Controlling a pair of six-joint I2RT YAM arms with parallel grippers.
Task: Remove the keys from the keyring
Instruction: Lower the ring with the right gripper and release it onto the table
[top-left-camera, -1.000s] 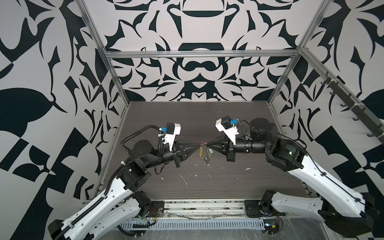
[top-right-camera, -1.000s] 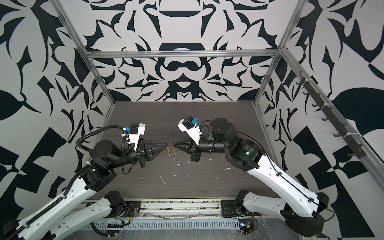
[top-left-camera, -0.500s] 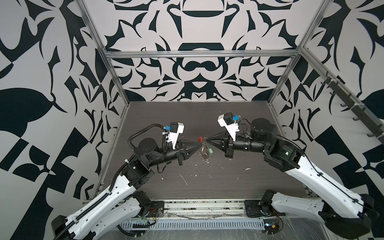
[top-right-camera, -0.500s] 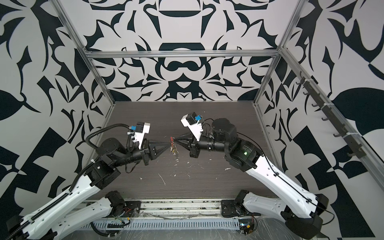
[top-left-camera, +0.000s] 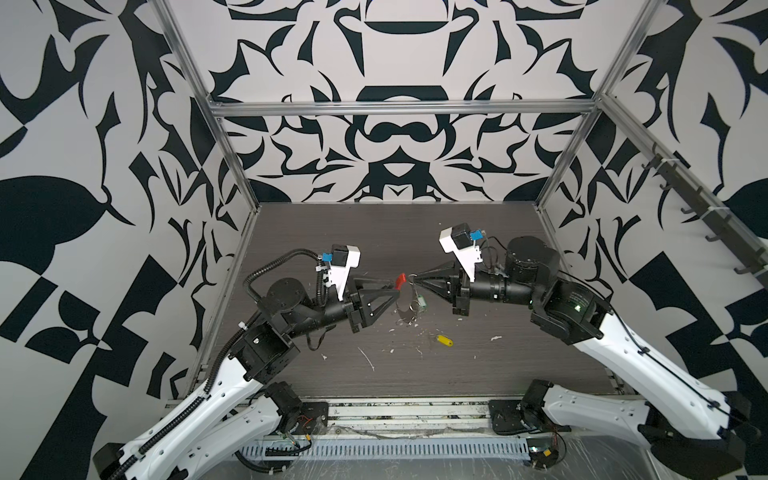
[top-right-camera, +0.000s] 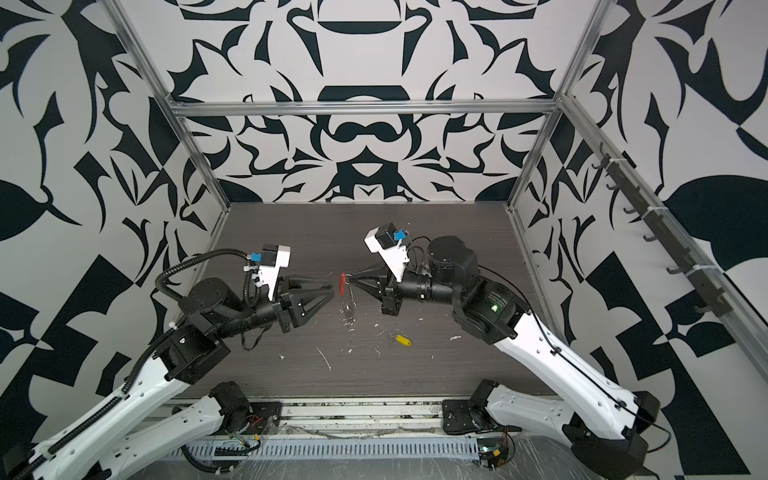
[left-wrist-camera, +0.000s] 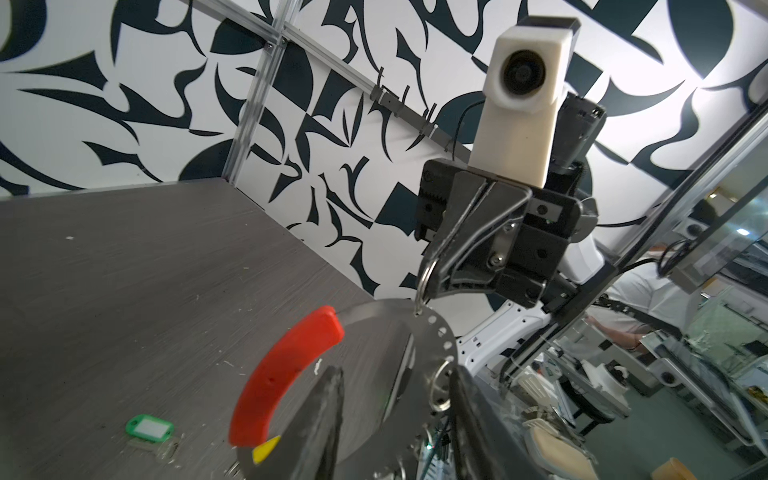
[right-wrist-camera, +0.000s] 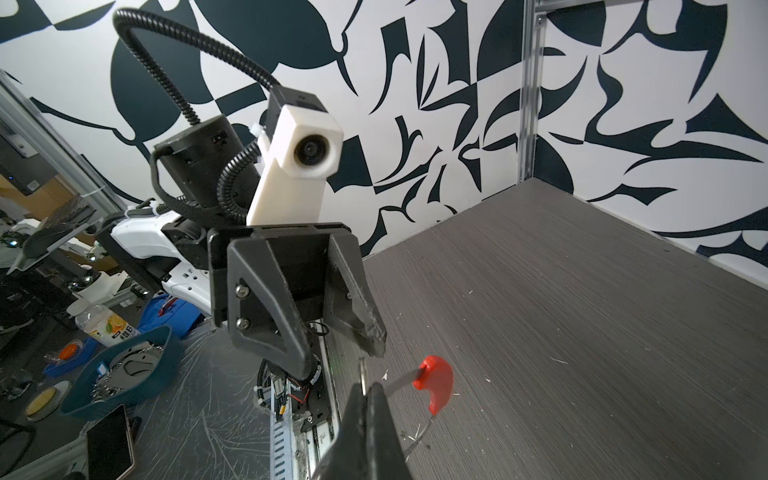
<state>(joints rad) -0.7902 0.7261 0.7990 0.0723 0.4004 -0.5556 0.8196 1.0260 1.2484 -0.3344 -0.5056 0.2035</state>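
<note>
The robot's right gripper will put the keyring down by its small wire ring on the table (top-left-camera: 377, 336) beside the long thin white fleck.
The keyring (top-left-camera: 402, 312) (top-right-camera: 348, 308) hangs above the table, a flat pierced hoop (left-wrist-camera: 374, 332) with a red sleeve (top-left-camera: 400, 281) (left-wrist-camera: 282, 386) (right-wrist-camera: 436, 384). My right gripper (top-left-camera: 415, 280) (top-right-camera: 353, 277) (right-wrist-camera: 368, 388) is shut on a small wire ring (left-wrist-camera: 424, 274) at the hoop's top. My left gripper (top-left-camera: 395, 289) (top-right-camera: 331, 289) (left-wrist-camera: 395, 415) stands open just left of the hoop, near the red sleeve. One of the keys, with a yellow tag (top-left-camera: 444, 340) (top-right-camera: 403, 340), lies on the table. A green-tagged key (left-wrist-camera: 149, 428) (top-left-camera: 422, 302) rests on the table by the hoop.
White flecks (top-left-camera: 368, 359) are scattered over the dark table (top-left-camera: 478, 249). Patterned walls close the left, right and back sides. A metal rail (top-left-camera: 395, 411) runs along the front edge. Beyond that edge sits a blue bowl (right-wrist-camera: 124, 374).
My left gripper has opened and drawn back slightly from the hoop. The yellow-tagged key, not seen on the table before, now lies there. The right gripper has raised the hoop a little.
</note>
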